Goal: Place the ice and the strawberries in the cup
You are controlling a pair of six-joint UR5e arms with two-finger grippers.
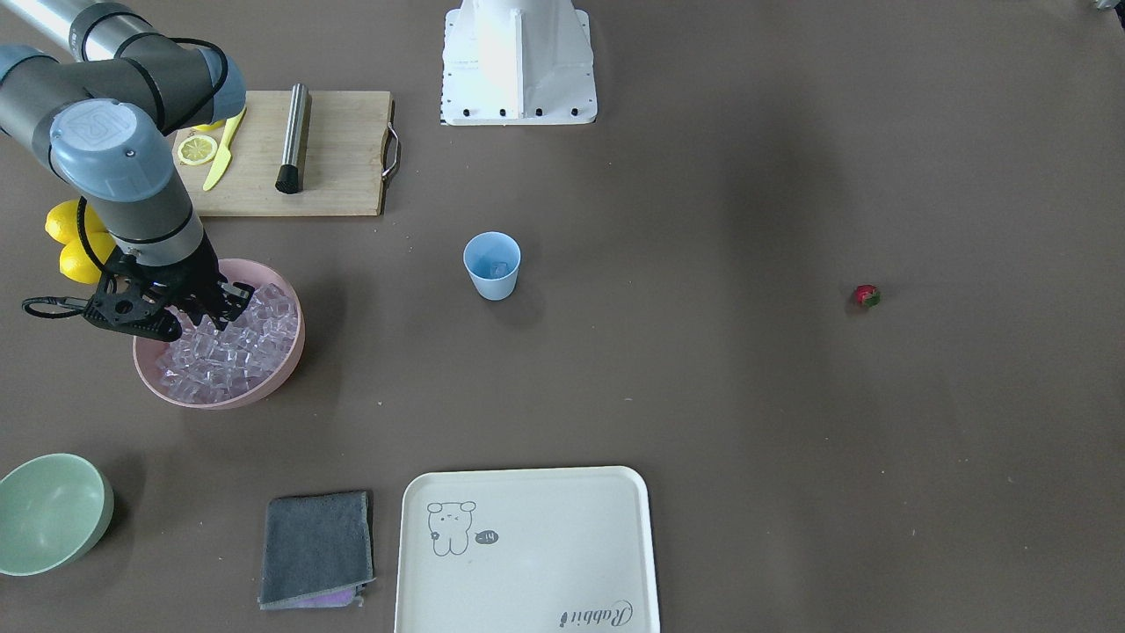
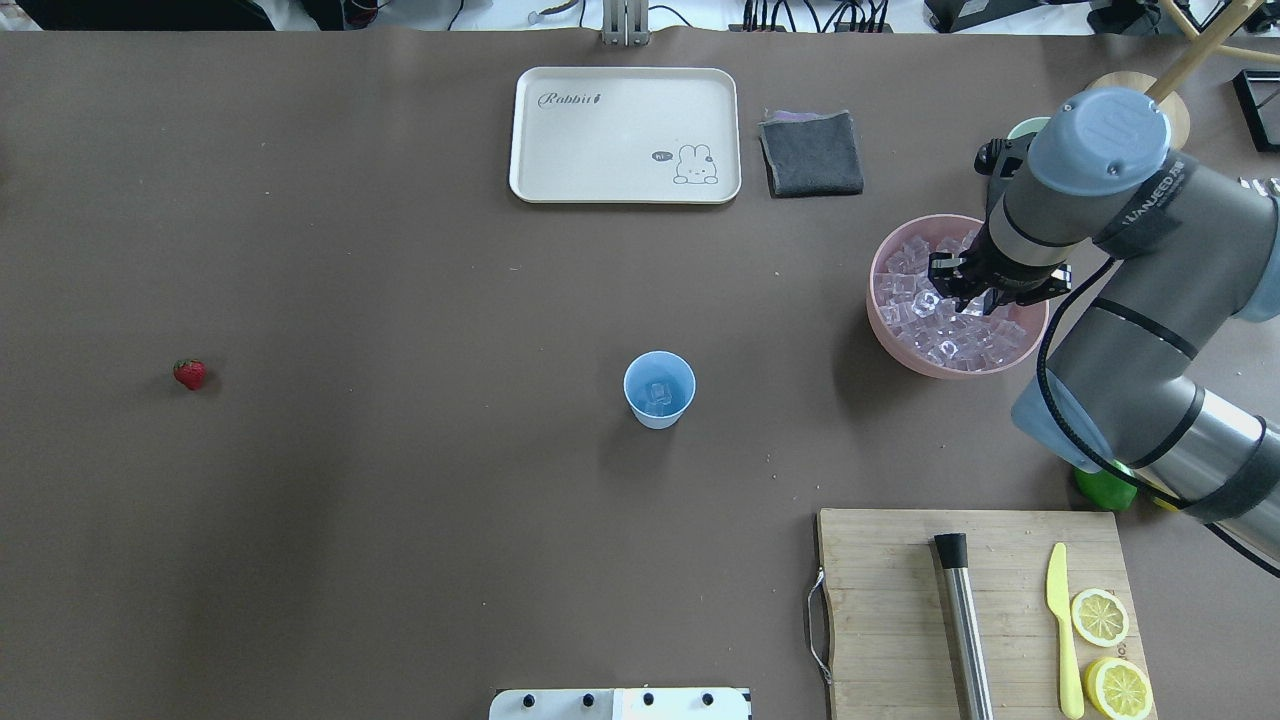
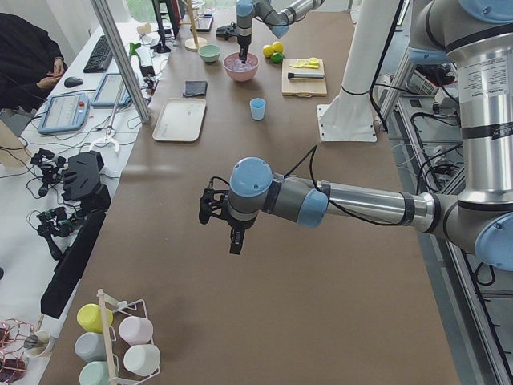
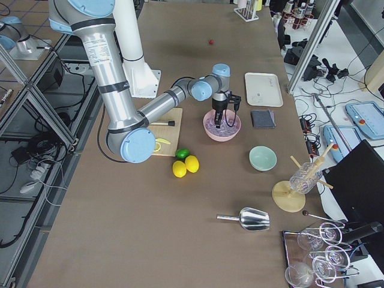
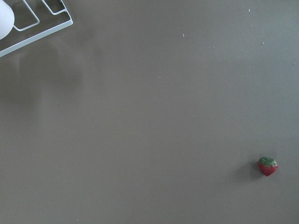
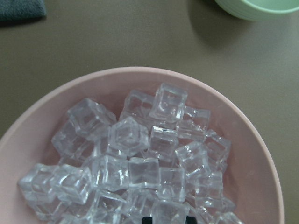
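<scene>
I will release the ice cube, still down among the pink bowl's ice, from my right gripper above the light-blue cup [image 1: 495, 269], so it drops in with the single cube at the bottom.
My right gripper [image 1: 215, 308] [image 2: 960, 300] is down among the ice [image 1: 233, 352] [image 6: 140, 168], a heap of clear cubes in the pink bowl [image 1: 294, 352]. Its fingertips show as a dark sliver close together at the bottom edge of the right wrist view, and it looks shut on a cube. The light-blue cup [image 1: 492, 264] [image 2: 659, 390] stands upright mid-table with one cube inside. The strawberry [image 1: 867, 296] [image 2: 189, 374] [image 5: 267, 166] lies alone on the table's far side. My left gripper [image 3: 232, 237] hangs above the table; I cannot tell its state.
A cutting board [image 2: 900, 600] holds a metal muddler, a yellow knife and lemon slices. Whole lemons [image 1: 75, 237] and a lime [image 2: 1105, 490] lie beside the pink bowl. A white tray [image 2: 625, 135], a grey cloth [image 2: 812, 152] and a pale-green bowl [image 1: 48, 514] line the operators' edge.
</scene>
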